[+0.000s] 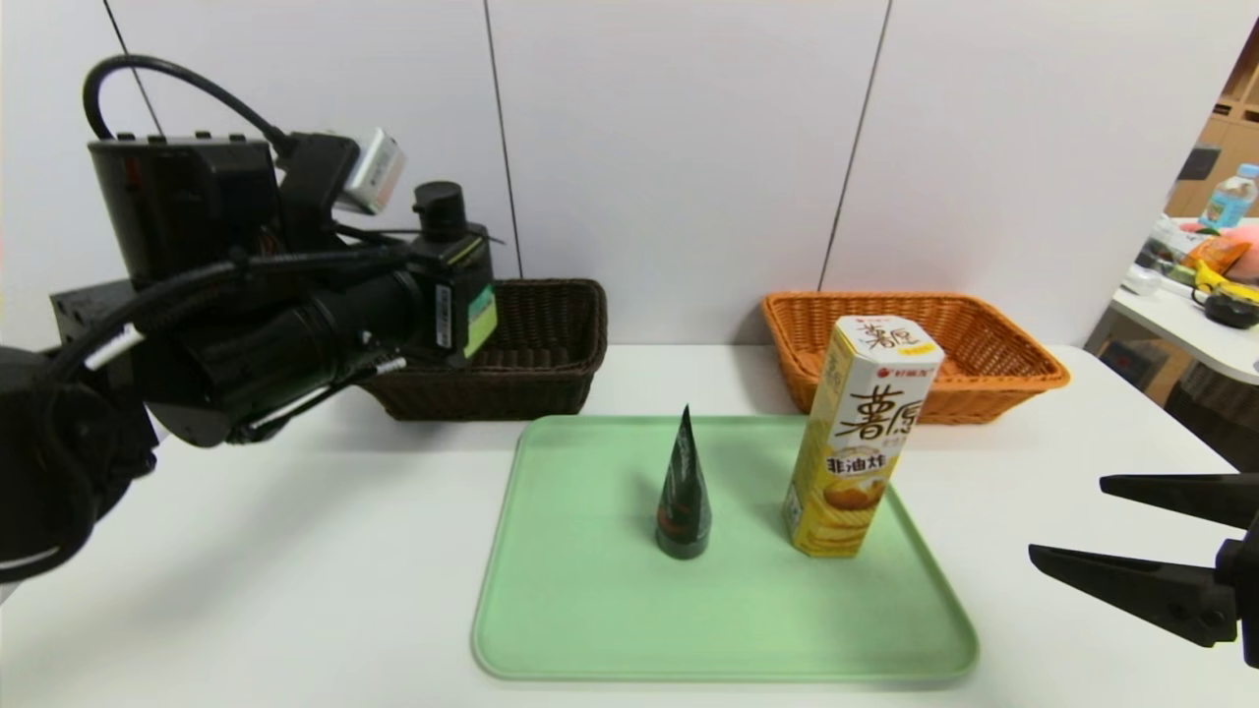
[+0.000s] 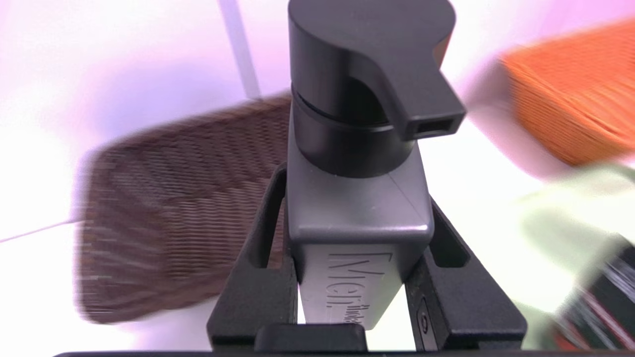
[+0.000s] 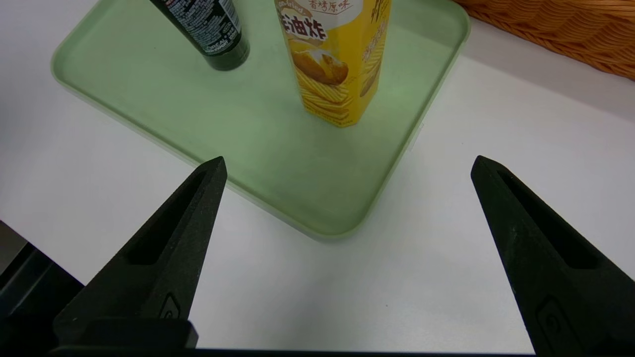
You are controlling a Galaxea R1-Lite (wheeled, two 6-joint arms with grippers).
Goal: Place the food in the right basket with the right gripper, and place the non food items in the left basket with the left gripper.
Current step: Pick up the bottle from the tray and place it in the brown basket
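Observation:
Next, my left gripper sets the grey pump bottle down inside the dark brown basket, toward its end (image 1: pixel 450 355) (image 2: pixel 208 232) away from the orange basket.
My left gripper (image 1: pixel 433 305) is raised at the left, shut on a grey pump bottle (image 1: pixel 462 285) with a black cap, just in front of the dark brown left basket (image 1: pixel 551 324). The left wrist view shows both fingers (image 2: pixel 258 277) pressed against the bottle (image 2: pixel 357 208), with the brown basket (image 2: pixel 173 208) beyond it. On the green tray (image 1: pixel 590 629) stand a dark cone-shaped tube (image 1: pixel 684 492) and a yellow chip box (image 1: pixel 861 442). My right gripper (image 1: pixel 1067 518) is open and empty, low at the right of the tray. The orange right basket (image 1: pixel 1003 364) sits behind the box.
In the right wrist view the tray's corner (image 3: pixel 337 223) lies just ahead of the open gripper (image 3: pixel 347 163), with the chip box (image 3: pixel 337 59), the tube (image 3: pixel 213 29) and the orange basket (image 3: pixel 570 34) farther off. A side desk with clutter (image 1: pixel 1210 265) stands at the far right.

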